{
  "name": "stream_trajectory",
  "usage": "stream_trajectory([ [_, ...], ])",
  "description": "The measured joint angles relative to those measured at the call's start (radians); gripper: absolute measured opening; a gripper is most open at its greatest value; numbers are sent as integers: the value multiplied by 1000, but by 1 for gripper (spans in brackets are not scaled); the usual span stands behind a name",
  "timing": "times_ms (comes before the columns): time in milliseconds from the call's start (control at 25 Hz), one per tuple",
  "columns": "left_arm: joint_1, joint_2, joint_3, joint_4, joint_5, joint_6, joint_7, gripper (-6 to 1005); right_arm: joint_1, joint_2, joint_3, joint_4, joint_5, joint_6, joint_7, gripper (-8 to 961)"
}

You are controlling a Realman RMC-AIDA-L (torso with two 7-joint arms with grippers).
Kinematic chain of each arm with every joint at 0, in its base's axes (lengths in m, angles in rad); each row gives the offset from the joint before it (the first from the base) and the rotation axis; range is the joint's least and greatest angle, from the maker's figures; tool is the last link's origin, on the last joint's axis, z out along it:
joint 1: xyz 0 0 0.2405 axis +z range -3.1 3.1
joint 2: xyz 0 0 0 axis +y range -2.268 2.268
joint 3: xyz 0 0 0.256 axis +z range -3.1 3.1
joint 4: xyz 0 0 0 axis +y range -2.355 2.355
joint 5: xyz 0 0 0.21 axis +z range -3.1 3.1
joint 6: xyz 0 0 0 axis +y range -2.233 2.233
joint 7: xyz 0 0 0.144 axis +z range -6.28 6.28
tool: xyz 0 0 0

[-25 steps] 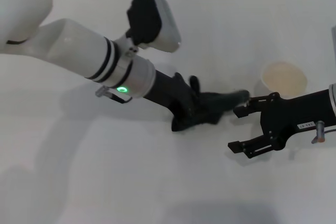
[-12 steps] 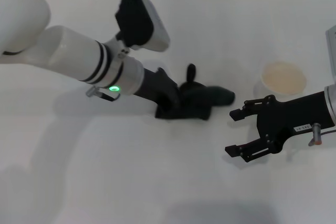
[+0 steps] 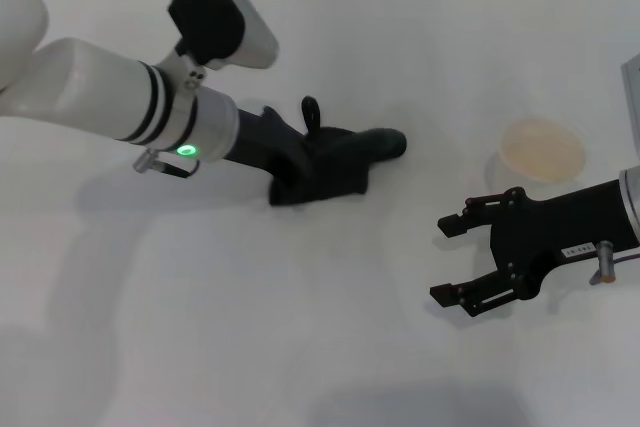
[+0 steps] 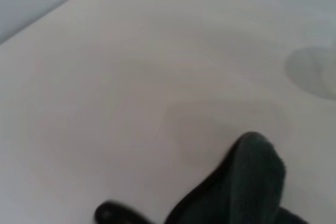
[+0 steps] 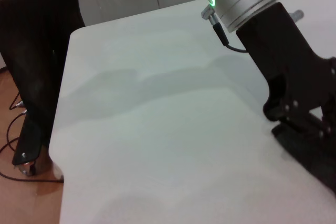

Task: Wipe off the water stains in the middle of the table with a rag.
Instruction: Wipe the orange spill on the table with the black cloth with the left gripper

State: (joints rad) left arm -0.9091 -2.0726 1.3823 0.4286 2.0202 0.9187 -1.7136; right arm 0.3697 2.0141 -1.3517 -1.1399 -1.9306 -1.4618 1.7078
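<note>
I will use my left gripper to set the dark rag down on the bare table (image 3: 354,259) facing the open fingers of my right gripper.
The dark rag (image 3: 350,162) lies bunched on the white table (image 3: 300,327), left of the middle, its loop tab sticking up. My left gripper (image 3: 312,165) is shut on the rag and presses it against the surface. The right wrist view shows that left gripper (image 5: 294,109) from the side, bearing down on the rag (image 5: 315,156). A fold of the rag (image 4: 247,182) shows at the near edge of the left wrist view, right of the middle. No water stains show on the table. My right gripper (image 3: 456,260) hovers open at the right, holding nothing.
A pale translucent cup (image 3: 541,148) stands at the right, just beyond my right gripper. A person in dark trousers (image 5: 37,51) stands at the table's left edge (image 5: 65,119) in the right wrist view.
My left arm has dragged the rag to the left and a little farther back across the table. The right gripper has shifted slightly toward the front and stayed open.
</note>
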Motion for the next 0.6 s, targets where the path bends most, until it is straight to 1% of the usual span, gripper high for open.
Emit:
stream_trajectory([
  [120,-2,-10,18,30,-6,67,19,93,-3,0,-4,-5,0,-3,-1,820],
  [240,6,-14,54,83,-42,143,29,95,-21,0,-5,-30,5,-3,-2,819],
  [320,26,-14,82,144,-72,195,28,96,-39,-1,-4,-53,11,-7,-2,818],
  [440,69,-13,92,237,-79,239,17,97,-64,-2,6,-83,12,-16,-3,816],
  [600,110,-8,92,288,-70,279,-15,99,-72,-3,13,-91,12,-25,-1,814],
])
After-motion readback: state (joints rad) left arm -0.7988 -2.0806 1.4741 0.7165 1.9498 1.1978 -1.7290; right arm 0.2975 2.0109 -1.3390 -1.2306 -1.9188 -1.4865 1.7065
